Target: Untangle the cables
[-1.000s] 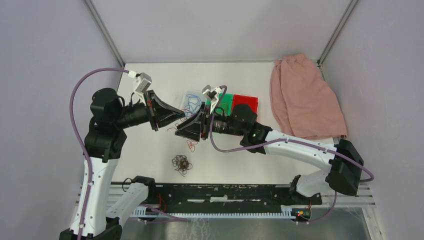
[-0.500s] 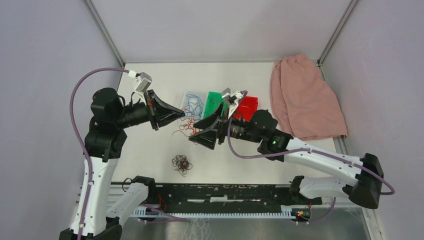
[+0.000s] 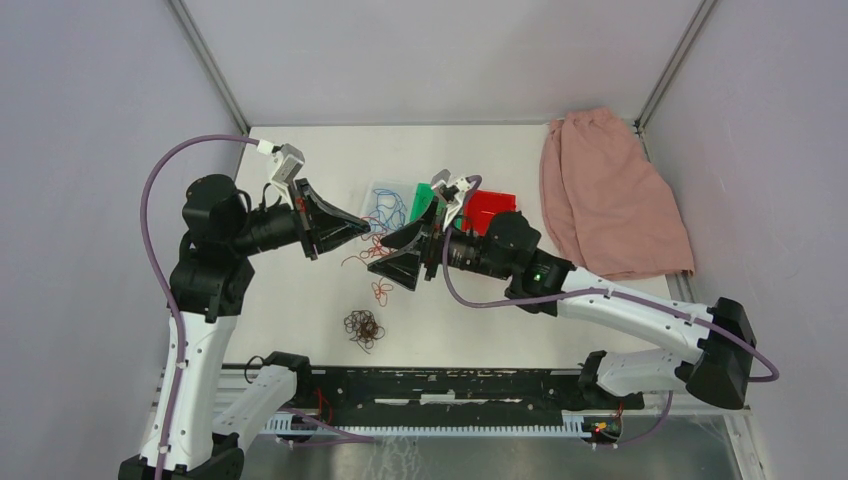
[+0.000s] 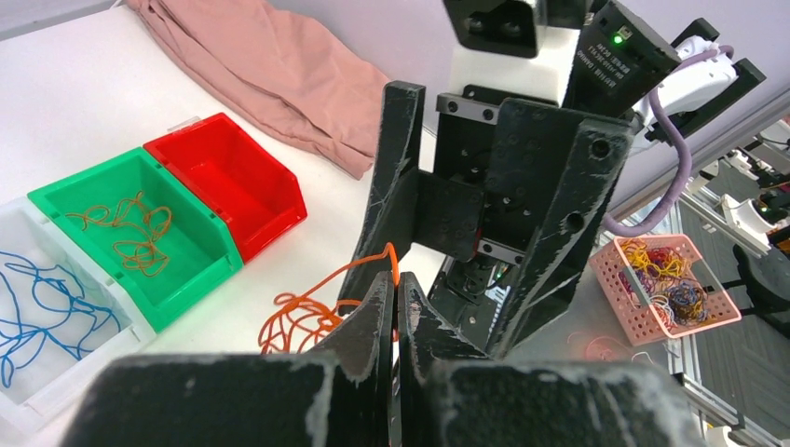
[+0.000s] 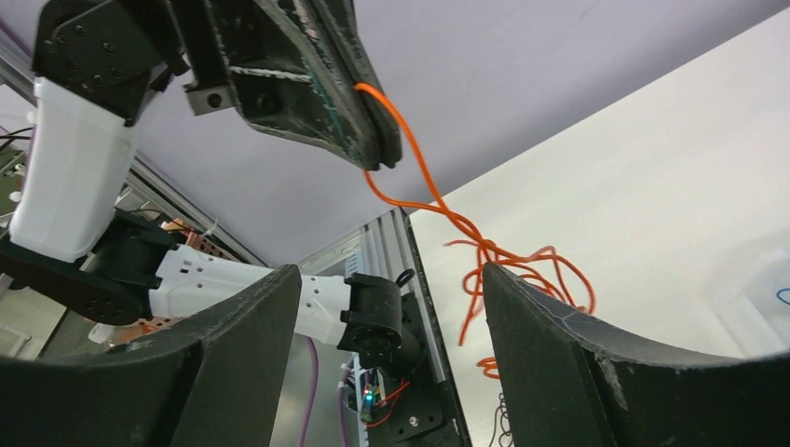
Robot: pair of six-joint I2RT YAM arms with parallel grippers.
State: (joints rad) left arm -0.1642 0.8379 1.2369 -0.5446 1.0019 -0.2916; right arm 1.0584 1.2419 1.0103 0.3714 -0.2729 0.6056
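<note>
The orange-red cable hangs in crossed loops from my left gripper, so next my right gripper grabs a lower part of the cable (image 5: 472, 305) and pulls it clear of the heap first.
My left gripper (image 3: 372, 229) is shut on an orange-red cable (image 3: 357, 256), which hangs from its tips in loose curls down to the table. The left wrist view shows that cable (image 4: 307, 312) pinched between the closed jaws of the left gripper (image 4: 396, 279). My right gripper (image 3: 380, 258) faces the left one, open, its fingertips just short of the hanging cable (image 5: 438, 200). A dark cable clump (image 3: 362, 327) and a small orange loop (image 3: 381, 292) lie on the table. Blue cables (image 3: 385, 208) sit in a clear bin.
A green bin (image 4: 200, 233) holding an orange-brown cable (image 4: 130, 223) and a red bin (image 3: 490, 210) stand behind the grippers. A pink cloth (image 3: 610, 195) lies at the back right. A pink basket (image 4: 666, 279) of cables sits off the table.
My right gripper has opened wide, drawn back to the right, then returned near the left gripper's tips. The left gripper stays still, shut on the orange-red cable.
</note>
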